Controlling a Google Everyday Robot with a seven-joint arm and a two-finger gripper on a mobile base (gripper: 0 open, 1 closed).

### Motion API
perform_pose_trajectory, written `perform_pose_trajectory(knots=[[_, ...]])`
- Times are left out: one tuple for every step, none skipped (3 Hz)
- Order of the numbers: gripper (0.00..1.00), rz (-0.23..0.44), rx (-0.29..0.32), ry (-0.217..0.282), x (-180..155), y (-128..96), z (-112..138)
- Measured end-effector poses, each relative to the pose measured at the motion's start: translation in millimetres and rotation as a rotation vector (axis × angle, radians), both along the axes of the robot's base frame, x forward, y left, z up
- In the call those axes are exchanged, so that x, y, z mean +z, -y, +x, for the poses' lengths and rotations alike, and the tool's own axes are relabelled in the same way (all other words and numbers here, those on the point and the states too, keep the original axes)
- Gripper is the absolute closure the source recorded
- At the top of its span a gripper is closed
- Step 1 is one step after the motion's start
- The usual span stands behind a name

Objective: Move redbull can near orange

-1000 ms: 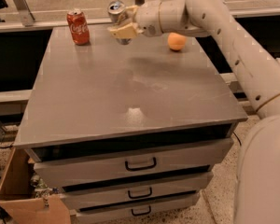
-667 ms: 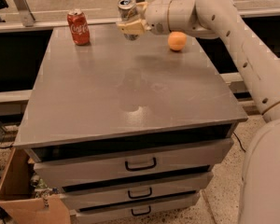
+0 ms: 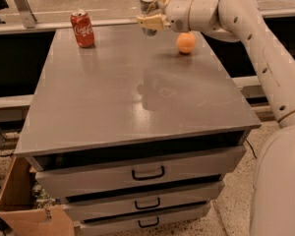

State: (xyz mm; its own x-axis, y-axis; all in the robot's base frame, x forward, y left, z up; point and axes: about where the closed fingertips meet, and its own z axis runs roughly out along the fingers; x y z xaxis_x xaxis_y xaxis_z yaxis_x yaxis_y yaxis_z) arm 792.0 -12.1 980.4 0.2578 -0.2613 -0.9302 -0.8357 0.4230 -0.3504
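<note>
The robot's gripper should put the redbull can down on the grey table (image 3: 164,42) beside the orange, on its side toward the red Coca-Cola can.
My gripper (image 3: 151,14) is shut on the redbull can (image 3: 148,3), a slim silver-and-blue can with a shiny top, and holds it lifted above the far edge of the grey table (image 3: 113,97). The can hangs upright, a little left of the orange (image 3: 186,43), which rests on the table at the far right. The lower part of the can is hidden behind my fingers. My white arm reaches in from the right.
A red Coca-Cola can (image 3: 82,29) stands at the far left of the table. Drawers (image 3: 147,172) with handles are under the tabletop. A cardboard box (image 3: 24,205) sits on the floor at the lower left. Black counters flank the table.
My gripper has lifted the redbull can higher and carried it to the right, closer to the orange. The orange and the red can have not moved.
</note>
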Motion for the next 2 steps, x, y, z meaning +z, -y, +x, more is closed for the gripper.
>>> perform_pose_trajectory(knots=[[1.0,0.008,-0.05,-0.04,-4.9,12.6,16.3],[1.0,0.022,-0.086,-0.086,-13.1,20.4,29.0]])
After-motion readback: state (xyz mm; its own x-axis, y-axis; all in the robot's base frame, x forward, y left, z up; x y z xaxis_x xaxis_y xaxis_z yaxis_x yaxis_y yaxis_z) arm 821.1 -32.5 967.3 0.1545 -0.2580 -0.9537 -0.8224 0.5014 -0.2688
